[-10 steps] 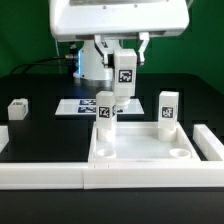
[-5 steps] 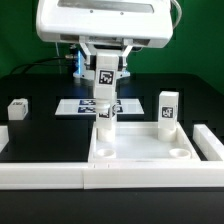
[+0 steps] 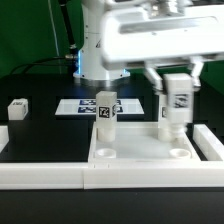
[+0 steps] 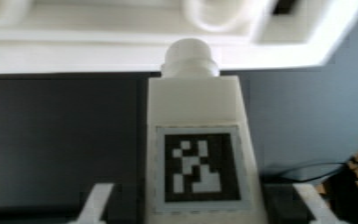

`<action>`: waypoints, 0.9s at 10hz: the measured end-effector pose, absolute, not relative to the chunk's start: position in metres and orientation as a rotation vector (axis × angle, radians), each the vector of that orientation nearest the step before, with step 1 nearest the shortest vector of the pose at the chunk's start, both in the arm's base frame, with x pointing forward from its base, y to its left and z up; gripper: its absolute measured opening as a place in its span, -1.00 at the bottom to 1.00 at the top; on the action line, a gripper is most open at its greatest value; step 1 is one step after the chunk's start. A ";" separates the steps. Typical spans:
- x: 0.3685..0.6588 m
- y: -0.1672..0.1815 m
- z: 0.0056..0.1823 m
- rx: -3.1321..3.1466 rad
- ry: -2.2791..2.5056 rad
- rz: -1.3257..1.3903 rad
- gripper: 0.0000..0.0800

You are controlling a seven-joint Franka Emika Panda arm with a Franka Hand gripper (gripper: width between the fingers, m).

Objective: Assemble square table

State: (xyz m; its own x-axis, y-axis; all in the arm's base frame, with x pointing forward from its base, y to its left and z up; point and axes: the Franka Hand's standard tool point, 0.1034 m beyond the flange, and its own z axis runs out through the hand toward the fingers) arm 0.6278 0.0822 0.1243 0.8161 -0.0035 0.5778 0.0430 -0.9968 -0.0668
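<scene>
The robot's gripper should let the white tagged leg stand in the slab's front socket just before the fourth leg (image 3: 180,152) (image 4: 218,11).
My gripper (image 3: 177,84) is shut on a white tagged leg (image 3: 179,100) and holds it above the front right corner of the white square slab (image 3: 135,152). In the wrist view the leg (image 4: 197,130) sits between my fingers (image 4: 99,203), tag toward the camera and rounded peg toward the slab (image 4: 69,35). A second leg (image 3: 106,109) stands upright in the slab's back left socket. A third leg (image 3: 17,108) lies on the table at the exterior view's far left. The fourth leg at the back right is mostly hidden behind the held one.
The marker board (image 3: 78,105) lies flat behind the slab. The long white bar fence (image 3: 40,176) runs along the slab's front and up the exterior view's right side (image 3: 211,143). The arm's base (image 3: 95,60) stands at the back.
My gripper has carried the held leg from in front of the back left leg across to the exterior view's right, over the front right corner. The other legs and the slab have not moved.
</scene>
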 end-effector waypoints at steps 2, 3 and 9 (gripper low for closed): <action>0.635 0.091 0.119 -2.917 -0.044 -0.923 -0.27; 0.632 0.092 0.115 -2.921 -0.048 -0.911 -0.27; 0.615 0.080 0.094 -2.954 -0.045 -0.879 -0.27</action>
